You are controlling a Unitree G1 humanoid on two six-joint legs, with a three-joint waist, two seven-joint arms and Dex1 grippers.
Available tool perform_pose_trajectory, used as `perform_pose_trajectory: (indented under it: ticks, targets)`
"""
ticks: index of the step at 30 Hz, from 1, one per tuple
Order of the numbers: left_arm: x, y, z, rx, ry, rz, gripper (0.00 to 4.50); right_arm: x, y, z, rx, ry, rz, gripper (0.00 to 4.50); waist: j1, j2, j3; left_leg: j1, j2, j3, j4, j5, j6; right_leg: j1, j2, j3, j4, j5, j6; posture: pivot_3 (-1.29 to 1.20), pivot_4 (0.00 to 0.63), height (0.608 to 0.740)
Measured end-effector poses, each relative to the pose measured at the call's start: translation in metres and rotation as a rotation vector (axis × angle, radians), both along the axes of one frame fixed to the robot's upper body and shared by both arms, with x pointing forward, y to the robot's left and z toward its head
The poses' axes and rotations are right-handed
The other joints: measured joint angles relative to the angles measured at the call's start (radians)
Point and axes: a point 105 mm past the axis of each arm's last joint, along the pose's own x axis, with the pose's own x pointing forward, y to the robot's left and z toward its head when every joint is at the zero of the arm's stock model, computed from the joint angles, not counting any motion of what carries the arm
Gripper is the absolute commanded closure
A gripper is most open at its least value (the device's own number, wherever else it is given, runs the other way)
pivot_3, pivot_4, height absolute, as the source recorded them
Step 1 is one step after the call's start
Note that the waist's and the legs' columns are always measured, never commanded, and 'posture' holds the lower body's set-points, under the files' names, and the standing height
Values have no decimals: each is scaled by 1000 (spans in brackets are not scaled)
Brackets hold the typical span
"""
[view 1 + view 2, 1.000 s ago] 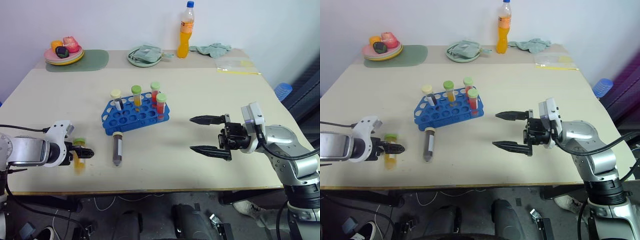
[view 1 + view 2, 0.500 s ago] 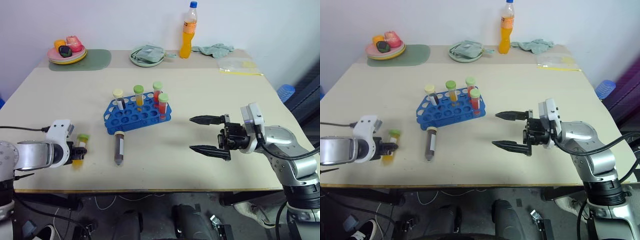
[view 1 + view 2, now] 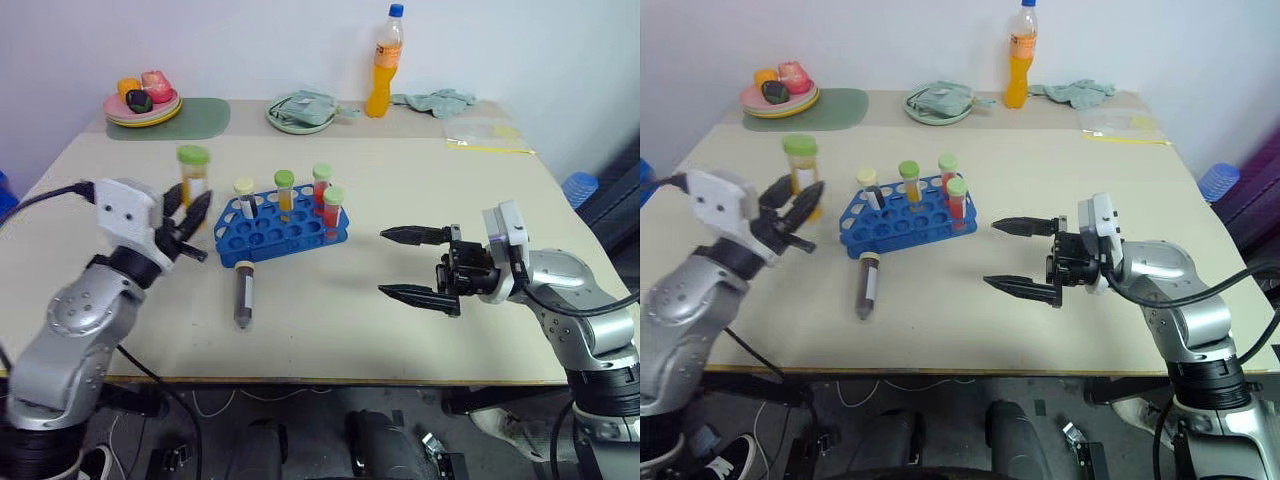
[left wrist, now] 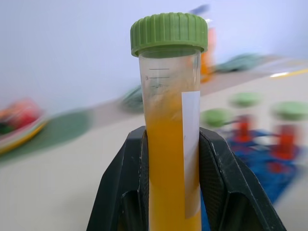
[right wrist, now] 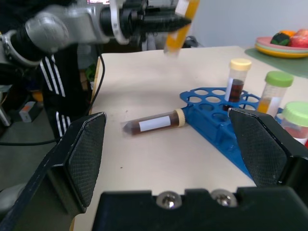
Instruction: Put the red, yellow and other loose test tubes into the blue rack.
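The robot's left gripper needs to put the yellow test tube down in the blue rack's empty hole before the standing yellow tube (image 3: 293,237).
My left gripper (image 3: 188,224) is shut on the yellow test tube (image 3: 192,172), a clear tube of yellow-orange liquid with a green cap. It holds the tube upright in the air, just left of the blue rack (image 3: 290,232). Up close, both black fingers (image 4: 123,192) press the tube (image 4: 172,125) at its lower half. The rack carries several capped tubes standing in its holes. A dark tube (image 3: 243,296) with a pale cap lies on the table in front of the rack. My right gripper (image 3: 410,263) hovers open, right of the rack, with nothing between its fingers.
Along the table's far edge stand an orange drink bottle (image 3: 380,65), a plate of fruit (image 3: 142,100) on a green mat (image 3: 195,118), a plate with a cloth (image 3: 300,108) and a crumpled cloth (image 3: 435,100). A clear bag (image 3: 490,133) lies at the back right.
My left gripper closed on the yellow tube lying near the front left edge, lifted it and carried it toward the rack, turning it upright. The right arm has kept still.
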Motion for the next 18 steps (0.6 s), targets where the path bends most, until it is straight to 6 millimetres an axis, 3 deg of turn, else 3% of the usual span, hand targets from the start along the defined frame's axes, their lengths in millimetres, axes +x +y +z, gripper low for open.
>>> perform_pose_trajectory:
  ticks: [3,8,13,18]
  targets:
    - [18,1,-8,36,-45,-16,3656,5,-3,-2,-4,2,-24,0,2,0,0,-1,0,-1,1,0,0,0,0,0,1,0,1,0,150,740]
    - [48,-25,-19,58,-119,-97,3656,13,-4,3,-6,-24,-57,0,6,0,0,-1,0,-1,2,-1,2,2,0,-1,-2,2,4,0,150,740]
    - [51,-59,-37,17,-109,-225,3656,14,-4,3,-5,-26,-74,0,-2,0,0,-1,0,-1,2,-2,3,2,0,-1,0,3,6,0,150,740]
    - [64,-71,-46,33,-127,-192,3656,15,-10,5,4,-28,-114,0,6,0,0,0,0,-3,4,-2,3,3,1,-2,2,3,6,0,150,740]
